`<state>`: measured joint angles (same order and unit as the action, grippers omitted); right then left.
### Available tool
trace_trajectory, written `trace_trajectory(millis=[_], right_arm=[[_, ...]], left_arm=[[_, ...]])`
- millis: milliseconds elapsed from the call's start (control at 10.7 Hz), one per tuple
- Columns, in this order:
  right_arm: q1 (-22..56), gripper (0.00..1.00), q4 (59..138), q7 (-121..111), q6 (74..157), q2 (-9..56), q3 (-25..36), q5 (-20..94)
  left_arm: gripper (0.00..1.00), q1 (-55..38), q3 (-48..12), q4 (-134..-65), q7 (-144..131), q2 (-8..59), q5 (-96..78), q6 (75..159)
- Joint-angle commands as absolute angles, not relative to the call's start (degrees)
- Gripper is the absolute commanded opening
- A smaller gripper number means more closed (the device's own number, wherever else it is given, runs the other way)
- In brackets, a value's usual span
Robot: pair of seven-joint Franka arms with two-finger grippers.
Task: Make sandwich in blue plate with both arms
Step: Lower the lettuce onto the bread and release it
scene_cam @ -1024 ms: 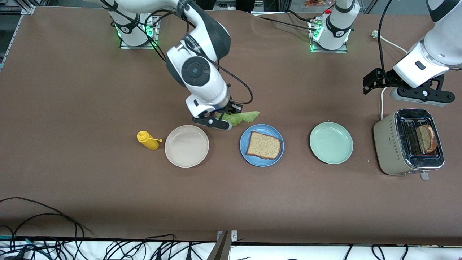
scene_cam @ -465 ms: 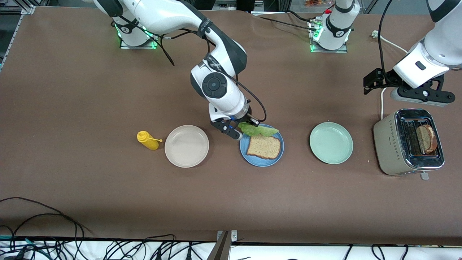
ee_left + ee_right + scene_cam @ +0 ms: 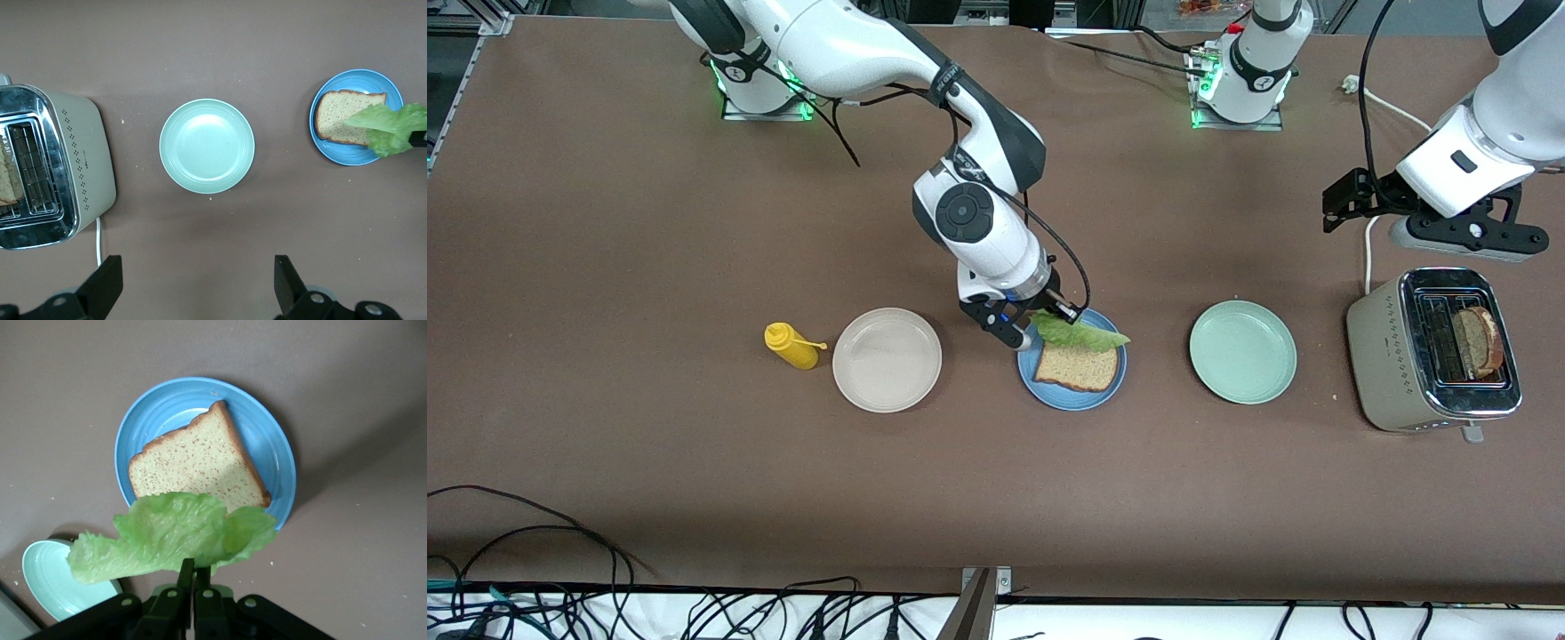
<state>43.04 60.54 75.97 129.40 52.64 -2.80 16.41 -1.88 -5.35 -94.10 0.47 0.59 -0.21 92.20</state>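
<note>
The robot's right gripper should release the green lettuce leaf on top of the bread slice (image 3: 1075, 351) (image 3: 201, 473) in the blue plate.
The blue plate (image 3: 1107, 392) (image 3: 270, 447) (image 3: 353, 153) sits mid-table with one slice of brown bread (image 3: 1080, 368) (image 3: 193, 470) on it. My right gripper (image 3: 1040, 327) (image 3: 194, 568) hangs over the plate's edge, shut on a ruffled green lettuce leaf (image 3: 1080, 333) (image 3: 170, 533) that droops over the slice. A second slice of bread (image 3: 1476, 342) stands in the toaster (image 3: 1383, 356) (image 3: 87, 167) at the left arm's end. My left gripper (image 3: 1343, 203) (image 3: 198, 283) waits in the air above the table beside the toaster, open and holding nothing.
A pale green plate (image 3: 1242, 351) (image 3: 207, 155) lies between the blue plate and the toaster. A cream-white plate (image 3: 887, 359) and a yellow mustard bottle (image 3: 791, 346) sit toward the right arm's end. Cables run along the table's near edge.
My right arm carried the lettuce from the bare table beside the cream-white plate to above the blue plate and its bread slice. The left arm stayed still.
</note>
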Motion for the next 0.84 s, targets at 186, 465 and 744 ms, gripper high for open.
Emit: trace_trajectory(millis=[186, 465, 744], right_arm=[[45.4, 0.00, 57.6, 77.3, 134.9, 58.9, -2.6, 17.1], [45.4, 0.00, 57.7, 76.7, 136.3, 59.8, -2.6, 17.1], [45.4, 0.00, 57.8, 75.9, 138.3, 60.1, -2.5, 17.1]], left_arm=[[1.00, -1.8, -5.4, -92.4, -0.1, 1.3, 0.7, 91.1], [1.00, -1.8, -5.4, -92.5, -0.1, 1.3, 0.7, 91.1], [1.00, -1.6, -5.4, -92.5, 0.0, 1.3, 0.7, 91.1]])
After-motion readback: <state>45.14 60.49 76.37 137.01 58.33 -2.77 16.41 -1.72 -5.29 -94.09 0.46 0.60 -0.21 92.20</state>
